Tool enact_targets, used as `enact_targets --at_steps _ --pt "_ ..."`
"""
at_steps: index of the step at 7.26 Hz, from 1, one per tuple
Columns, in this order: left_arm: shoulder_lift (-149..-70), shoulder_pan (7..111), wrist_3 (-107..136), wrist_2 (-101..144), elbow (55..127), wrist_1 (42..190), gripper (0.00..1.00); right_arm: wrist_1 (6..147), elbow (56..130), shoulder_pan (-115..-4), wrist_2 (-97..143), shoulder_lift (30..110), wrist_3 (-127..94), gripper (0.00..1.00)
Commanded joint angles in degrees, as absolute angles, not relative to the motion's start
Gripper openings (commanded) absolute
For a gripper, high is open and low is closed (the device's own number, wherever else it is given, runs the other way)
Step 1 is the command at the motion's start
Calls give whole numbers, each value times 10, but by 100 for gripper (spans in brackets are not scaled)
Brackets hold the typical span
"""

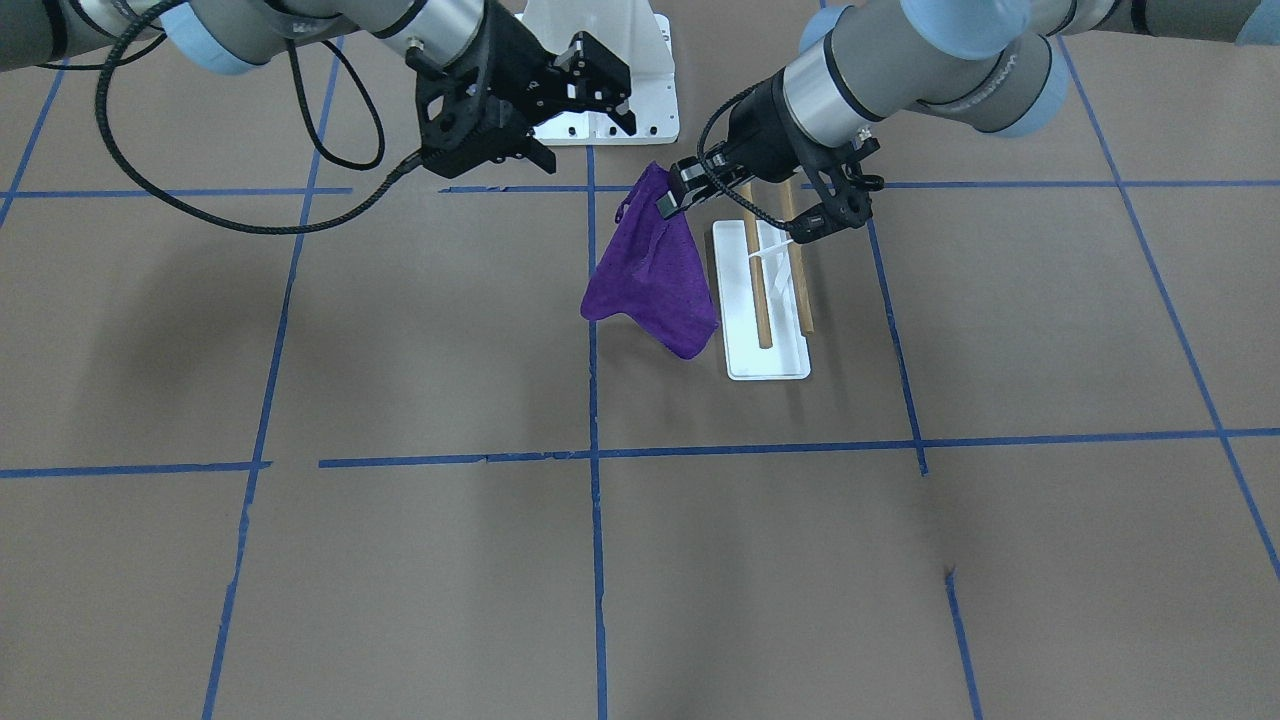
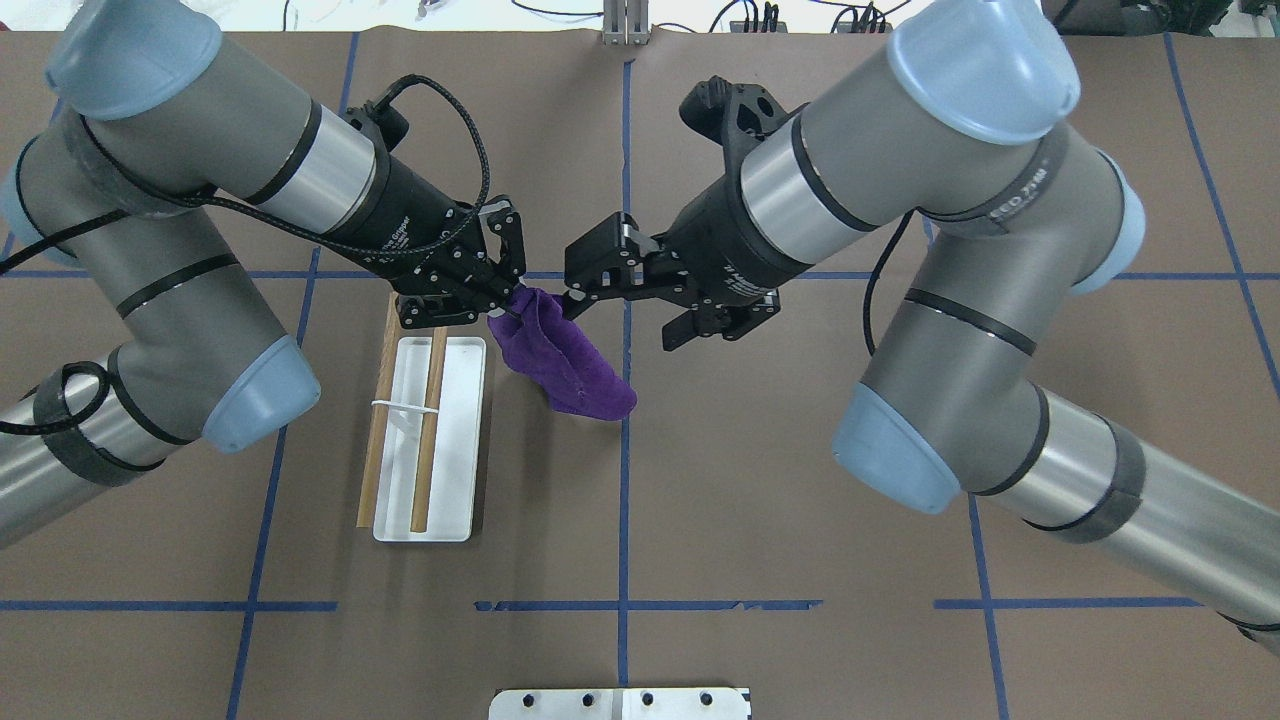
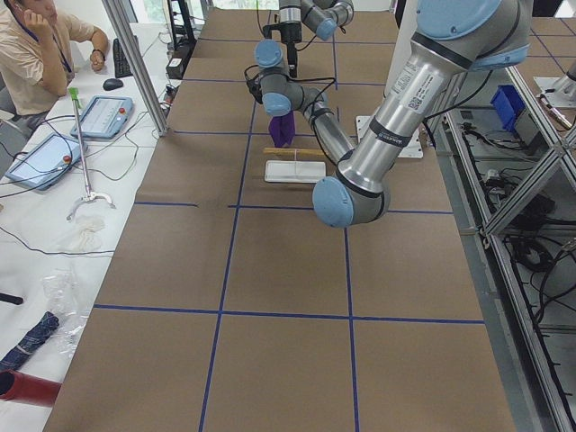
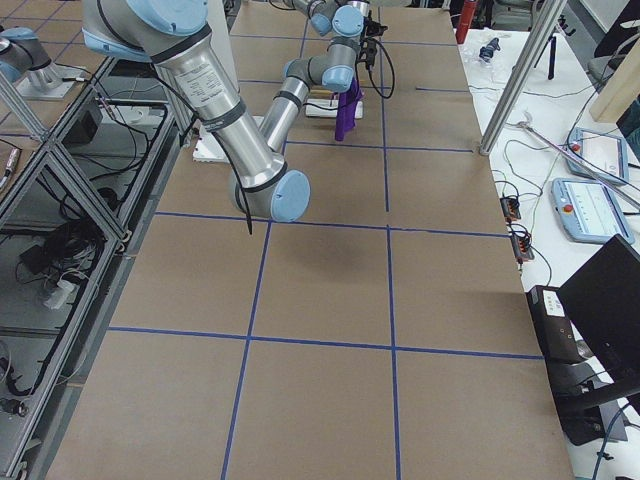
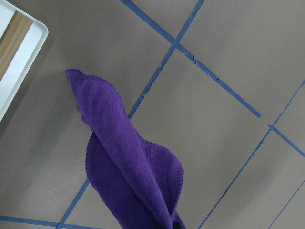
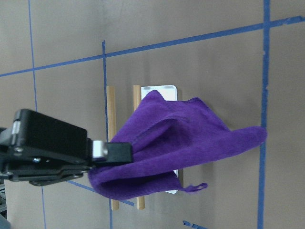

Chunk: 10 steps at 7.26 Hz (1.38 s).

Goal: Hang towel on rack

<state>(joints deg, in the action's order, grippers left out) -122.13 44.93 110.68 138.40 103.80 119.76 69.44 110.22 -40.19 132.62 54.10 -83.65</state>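
Next, I let go of the purple towel, which now hangs just beside the rack, with my left gripper, draped across the middle of the rack's two wooden dowels (image 1: 768, 259).
The deep purple towel (image 1: 650, 280) hangs in the air from one corner, pinched in my left gripper (image 1: 672, 200), which is shut on it. It hangs just beside the rack (image 1: 765, 350), a white base with two wooden dowels, and a little above the table. From overhead, the towel (image 2: 560, 360) drapes to the right of the rack (image 2: 450, 500), below my left gripper (image 2: 505, 308). My right gripper (image 1: 605, 95) is open and empty, close to the towel's top but apart from it. The right wrist view shows the towel (image 6: 181, 143) in front of the dowels (image 6: 111, 109).
A large white bolted pedestal (image 1: 650, 100) stands at the robot's side of the table, behind my right gripper. Blue tape lines (image 1: 593, 400) cross the brown table. An operator (image 3: 36, 54) sits at a side desk beyond the table.
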Motion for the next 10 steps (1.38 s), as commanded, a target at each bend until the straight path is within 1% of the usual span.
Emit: enact_targets --at_steps 1,2,5,6,10 --pt "-1164 445 1025 1384 1097 1201 0 691 1160 -430 1339 617 -835 100" --pt "-1116 443 922 1385 1127 1201 0 691 1160 -437 1340 622 -834 100" --pt "-1029 460 574 1388 1147 1201 0 691 1159 -445 1333 637 -818 100" --pt "-1002 477 517 1388 1149 1201 0 691 1158 -445 1333 642 -809 100" --pt "-954 499 405 1385 1140 1201 0 690 1159 -458 1335 656 -788 100"
